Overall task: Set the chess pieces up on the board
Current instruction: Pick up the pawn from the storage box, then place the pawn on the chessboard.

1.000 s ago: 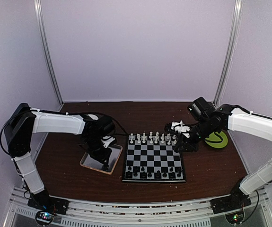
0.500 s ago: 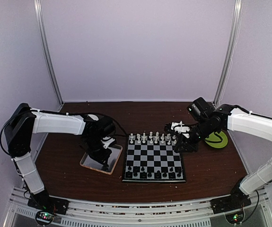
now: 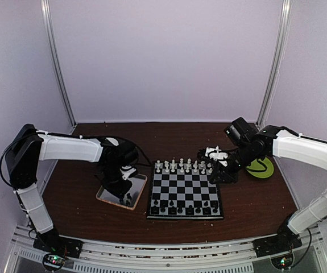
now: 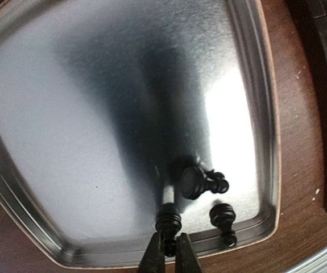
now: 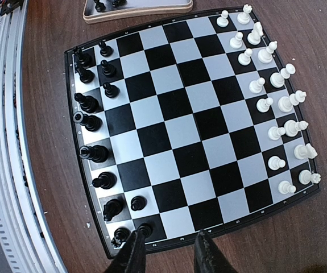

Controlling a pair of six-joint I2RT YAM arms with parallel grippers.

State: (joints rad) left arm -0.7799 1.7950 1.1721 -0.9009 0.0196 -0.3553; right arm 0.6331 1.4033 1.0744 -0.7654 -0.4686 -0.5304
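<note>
Next, my left gripper releases the black pawn, now at the silver tray's near rim, on a dark square (image 3: pixel 165 190) toward the tray, in front of the black rows.
The board (image 3: pixel 185 190) lies at the table's middle, white pieces (image 3: pixel 183 166) along its far rows and black pieces (image 3: pixel 186 208) along its near rows. My left gripper (image 4: pixel 170 251) is shut on the head of a black pawn (image 4: pixel 169 219) at the near rim of the silver tray (image 4: pixel 66 114). Two more black pieces (image 4: pixel 200 182) lie in the tray beside it. My right gripper (image 5: pixel 169 253) is open and empty over the board's (image 5: pixel 174 114) edge, its left finger (image 5: pixel 132 253) next to a black pawn (image 5: pixel 144 229). In the top view it (image 3: pixel 222 170) hovers at the board's far right corner.
The silver tray (image 3: pixel 140 183) sits just left of the board, under my left gripper (image 3: pixel 118 185). A green disc (image 3: pixel 261 166) lies right of the board, behind my right arm. Metal rails run along the table's near edge (image 3: pixel 163 256).
My left gripper has shifted slightly over the tray. The right arm has not moved.
</note>
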